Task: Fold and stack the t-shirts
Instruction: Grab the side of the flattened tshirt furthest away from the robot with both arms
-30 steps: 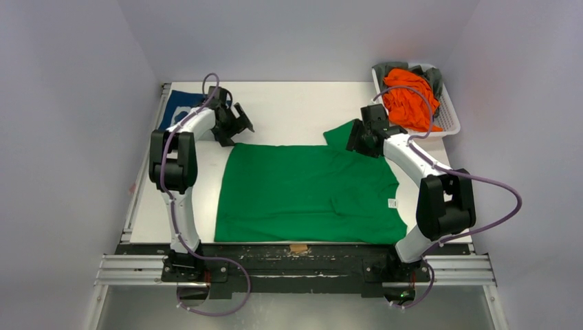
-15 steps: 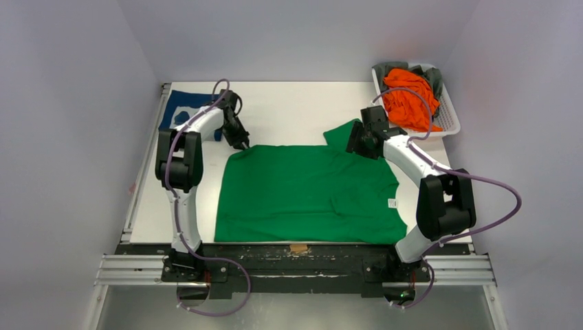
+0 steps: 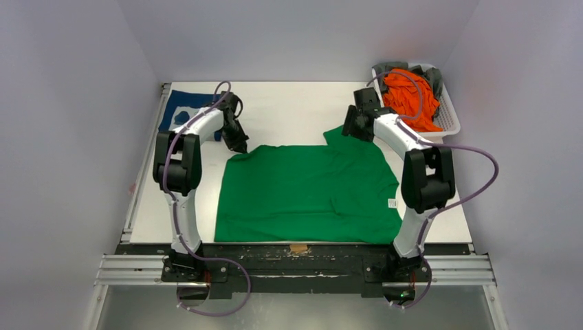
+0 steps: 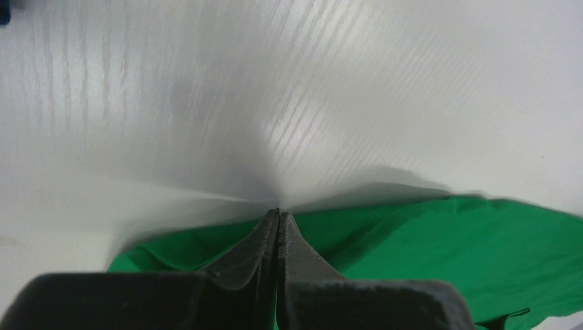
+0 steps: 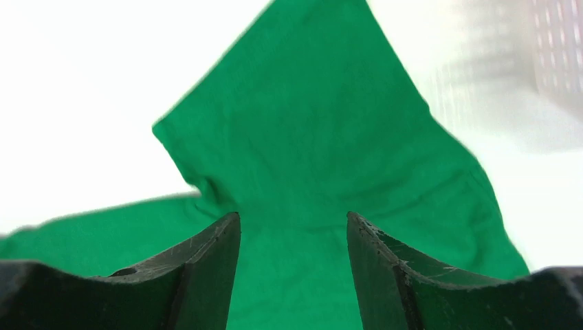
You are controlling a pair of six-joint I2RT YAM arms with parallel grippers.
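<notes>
The green hem meets my left gripper's fingers only at its very edge, so I will open them and take the cloth farther in before I fold [image 3: 245, 161] it.
The bright green t-shirt [image 3: 309, 189] lies spread flat on the white table, collar to the right. My left gripper [image 3: 240, 146] is at its far left corner, its jaws pressed together at the green hem [image 4: 447, 247]. My right gripper [image 3: 346, 129] hovers open over the far right sleeve [image 5: 309, 137], its fingers straddling the cloth [image 5: 293, 218] without closing. A navy blue t-shirt [image 3: 180, 110] with white print lies folded at the far left. An orange t-shirt [image 3: 409, 100] and a grey one [image 3: 433, 79] are heaped in the basket.
A white mesh basket [image 3: 450, 113] stands at the table's far right corner, just behind the right arm. Bare white table [image 3: 295, 110] stretches between the two grippers at the back. A small brown tape patch [image 3: 298, 247] marks the front edge.
My left gripper came down from beside the navy shirt to the green shirt's far left corner and shut there. The right gripper shifted back and left, staying open over the sleeve.
</notes>
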